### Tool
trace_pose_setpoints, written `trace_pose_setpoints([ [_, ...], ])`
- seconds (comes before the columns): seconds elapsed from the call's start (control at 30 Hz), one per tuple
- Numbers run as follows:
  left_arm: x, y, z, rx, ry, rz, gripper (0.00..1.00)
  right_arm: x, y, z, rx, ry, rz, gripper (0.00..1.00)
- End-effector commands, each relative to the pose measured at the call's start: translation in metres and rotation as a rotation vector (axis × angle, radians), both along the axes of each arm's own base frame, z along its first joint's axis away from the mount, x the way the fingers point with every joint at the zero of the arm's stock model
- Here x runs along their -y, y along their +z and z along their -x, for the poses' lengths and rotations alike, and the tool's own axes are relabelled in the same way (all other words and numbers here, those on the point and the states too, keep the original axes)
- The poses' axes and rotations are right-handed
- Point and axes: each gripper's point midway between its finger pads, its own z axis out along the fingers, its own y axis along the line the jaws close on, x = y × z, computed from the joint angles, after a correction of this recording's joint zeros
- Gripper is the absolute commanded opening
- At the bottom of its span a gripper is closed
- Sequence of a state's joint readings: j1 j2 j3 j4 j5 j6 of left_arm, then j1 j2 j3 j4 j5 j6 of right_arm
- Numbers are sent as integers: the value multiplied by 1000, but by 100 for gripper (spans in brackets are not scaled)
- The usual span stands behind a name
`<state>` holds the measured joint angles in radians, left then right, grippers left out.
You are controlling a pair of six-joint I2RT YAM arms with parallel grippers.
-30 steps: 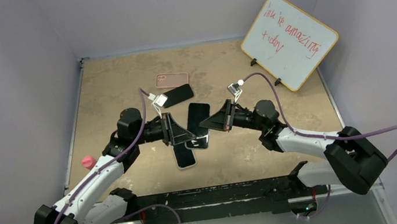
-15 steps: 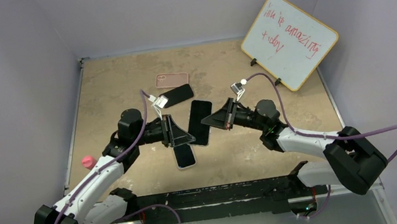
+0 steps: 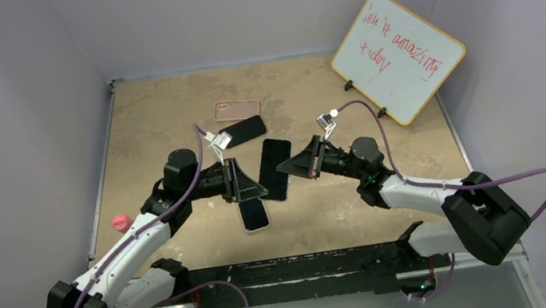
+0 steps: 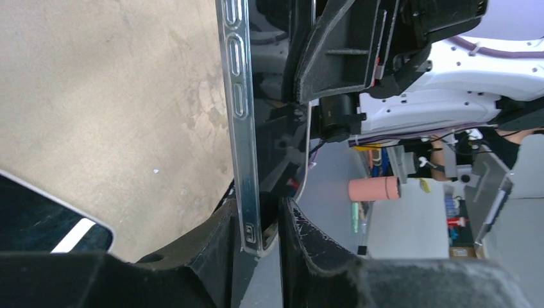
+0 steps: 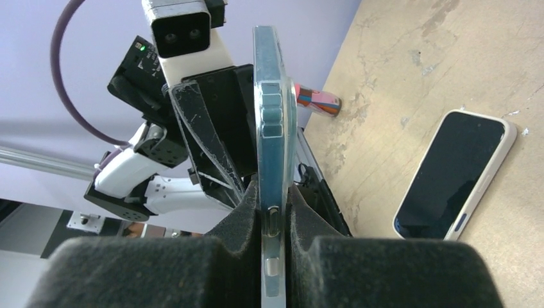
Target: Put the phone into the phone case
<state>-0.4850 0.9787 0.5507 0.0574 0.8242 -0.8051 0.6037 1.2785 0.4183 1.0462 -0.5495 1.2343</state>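
My right gripper will release the black phone in its clear case on bare table (image 3: 291, 207) next to the light-cased phone.
A black phone (image 3: 275, 167) in a clear case is held flat, screen up, above the table's middle, between both grippers. My left gripper (image 3: 252, 187) is shut on its left end. In the left wrist view the phone's silver frame (image 4: 238, 115) and the clear case lip stand between my fingers, with the gripper (image 4: 256, 215) closed round them. My right gripper (image 3: 293, 167) is shut on the right end. In the right wrist view the bluish clear case (image 5: 274, 115) is pinched tight in my gripper (image 5: 274, 192).
A second phone in a light case (image 3: 254, 215) lies on the table below the held one and shows in the right wrist view (image 5: 455, 173). A black phone (image 3: 246, 130) and a pink case (image 3: 237, 109) lie further back. A whiteboard (image 3: 398, 56) stands back right, a pink object (image 3: 121, 222) at the left edge.
One second ago a pale reflection showed on the held phone's front end near my left gripper. It no longer shows. The grippers have shifted only slightly.
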Motion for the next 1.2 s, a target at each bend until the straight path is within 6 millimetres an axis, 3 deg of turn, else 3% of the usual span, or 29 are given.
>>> trace_pose_setpoints([
  [0.0,-5,14,-11,89,48,-48,34,-1,16,-3,86,7,-22,0],
  [0.1,-8,29,-18,117,78,-37,40,-3,16,9,120,78,-15,0],
  [0.27,-9,46,-34,158,122,-27,42,-2,23,28,173,164,-48,0],
  [0.5,3,47,-46,152,93,14,41,-2,14,43,167,231,-15,0],
  [0.73,4,36,-53,143,93,-12,34,-2,3,42,155,222,30,0],
  [0.83,-7,25,-58,151,144,-116,37,-1,-11,37,124,201,87,0],
  [1.17,-66,33,-82,336,330,-484,60,7,-67,21,14,136,349,0],
])
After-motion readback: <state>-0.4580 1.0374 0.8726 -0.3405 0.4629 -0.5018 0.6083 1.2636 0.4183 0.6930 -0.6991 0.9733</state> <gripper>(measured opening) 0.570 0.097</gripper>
